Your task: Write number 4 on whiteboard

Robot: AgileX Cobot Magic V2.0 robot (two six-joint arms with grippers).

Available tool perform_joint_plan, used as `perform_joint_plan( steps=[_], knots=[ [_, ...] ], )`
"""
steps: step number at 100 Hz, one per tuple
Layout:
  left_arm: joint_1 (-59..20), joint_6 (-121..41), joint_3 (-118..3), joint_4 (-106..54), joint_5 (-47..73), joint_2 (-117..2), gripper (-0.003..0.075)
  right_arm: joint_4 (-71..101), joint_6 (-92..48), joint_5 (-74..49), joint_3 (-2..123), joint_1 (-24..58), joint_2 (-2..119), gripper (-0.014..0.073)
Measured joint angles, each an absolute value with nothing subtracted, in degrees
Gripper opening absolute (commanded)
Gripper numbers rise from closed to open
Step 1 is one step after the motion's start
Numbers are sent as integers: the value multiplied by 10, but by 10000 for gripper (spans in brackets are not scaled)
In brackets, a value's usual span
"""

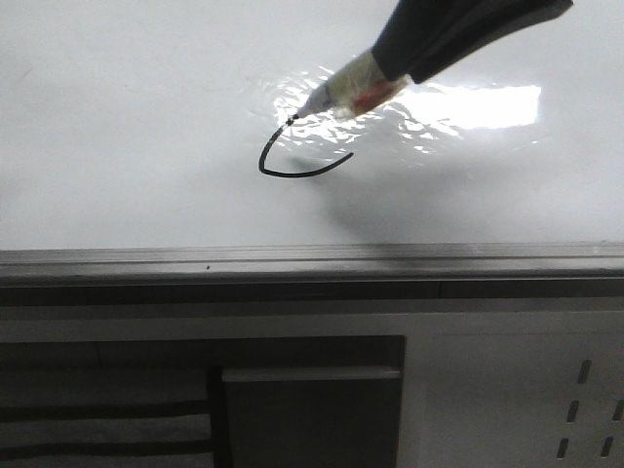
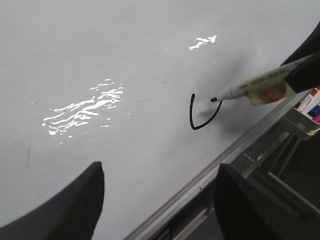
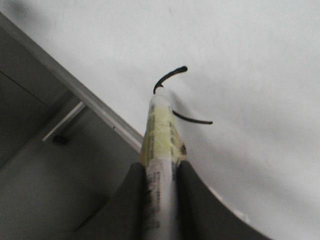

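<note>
Once my right gripper has drawn the missing upright stroke of the 4, I need to use my left gripper to grab the marker by its taped part (image 1: pixel 344 89) (image 2: pixel 255 91) close to the writing tip, taking it over from my right gripper.
The whiteboard (image 1: pixel 117 117) is glossy white with a grey edge rail (image 1: pixel 292 258). On it is a thin black mark (image 1: pixel 292 174): a curved left stroke joined to a crossbar, with no vertical stroke visible. My right gripper (image 1: pixel 400 58) is shut on a taped marker (image 1: pixel 356 86). The marker tip hovers just above the board, clear of the upper end of the curved stroke. The right wrist view shows the gripper (image 3: pixel 161 170), the marker (image 3: pixel 160 135) and the mark (image 3: pixel 170 77). My left gripper (image 2: pixel 161 172) is open and empty over the board's edge rail (image 2: pixel 240 150), short of the mark (image 2: pixel 192 117).
A bright rippled light reflection (image 1: pixel 468 107) lies on the board beside the marker. Below the rail is a grey cabinet front with a dark panel (image 1: pixel 312 409) and slotted vents (image 1: pixel 575 390). A small white tray holding markers (image 2: pixel 305 112) hangs past the board edge.
</note>
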State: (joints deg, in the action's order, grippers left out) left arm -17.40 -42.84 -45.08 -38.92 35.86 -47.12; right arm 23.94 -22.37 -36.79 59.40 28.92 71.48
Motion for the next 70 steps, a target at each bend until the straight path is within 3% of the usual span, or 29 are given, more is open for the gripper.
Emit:
perform_joint_plan(
  steps=[17, 35, 70],
  knots=[
    [-174, -428, -451, -389, 359, -471, 438, 236, -224, -357, 596, 270, 751, -46],
    [-174, -435, -451, -388, 365, -471, 438, 238, -245, -462, 598, 286, 775, -46],
    [-197, -568, -504, -395, 511, -520, 438, 234, -414, -468, 620, 330, 637, -46]
  ],
)
